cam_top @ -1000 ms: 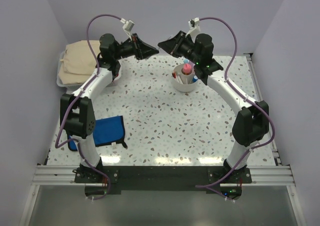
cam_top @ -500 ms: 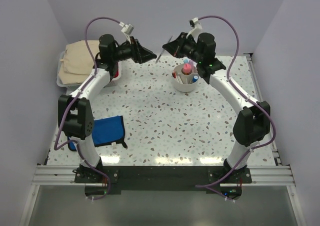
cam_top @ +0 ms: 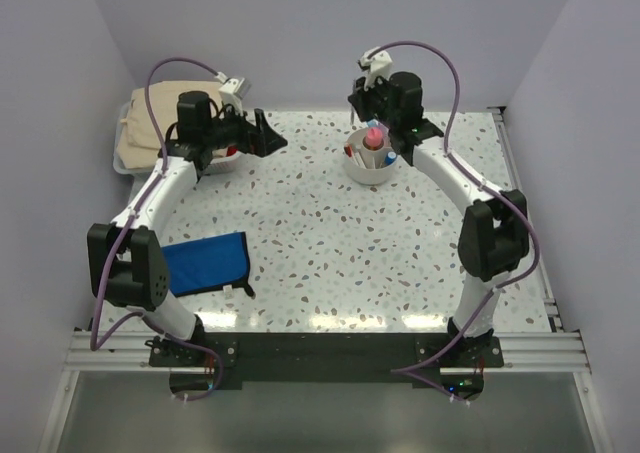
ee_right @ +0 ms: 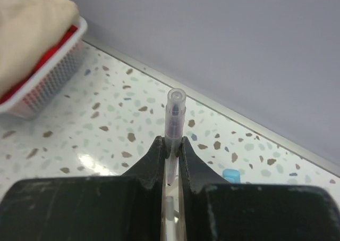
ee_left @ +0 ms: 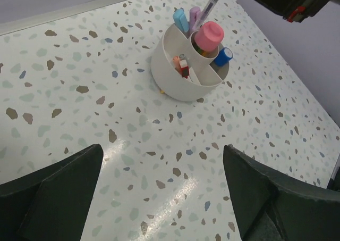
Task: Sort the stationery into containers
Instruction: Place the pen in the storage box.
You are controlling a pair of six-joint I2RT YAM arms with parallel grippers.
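I should let go of the slim clear pen with my right gripper in the white cup's back compartment (cam_top: 351, 136) (ee_right: 170, 187), between the red stick and the blue cap.
The round white cup (cam_top: 371, 166) stands at the back middle of the table and holds a pink marker (ee_left: 207, 35), blue-capped sticks (ee_left: 223, 57) and other stationery. My right gripper (cam_top: 367, 108) hangs over the cup, shut on a slim clear pen (ee_right: 173, 115) that points down toward it. In the left wrist view that pen (ee_left: 213, 0) slants just above the cup (ee_left: 180, 79). My left gripper (cam_top: 274, 138) is open and holds nothing, left of the cup; only table shows between its fingers (ee_left: 53, 198). The white bin (cam_top: 119, 161) sits at the back left.
A folded beige cloth (cam_top: 150, 123) lies over the bin, and red items show through the bin's mesh wall (ee_right: 50, 79). A flat blue pouch (cam_top: 205, 263) lies near the left arm's base. The back wall stands close behind the cup.
The two grippers were together at the back. The left one has opened and drawn away to the left; the right one has swung the pen over the cup.
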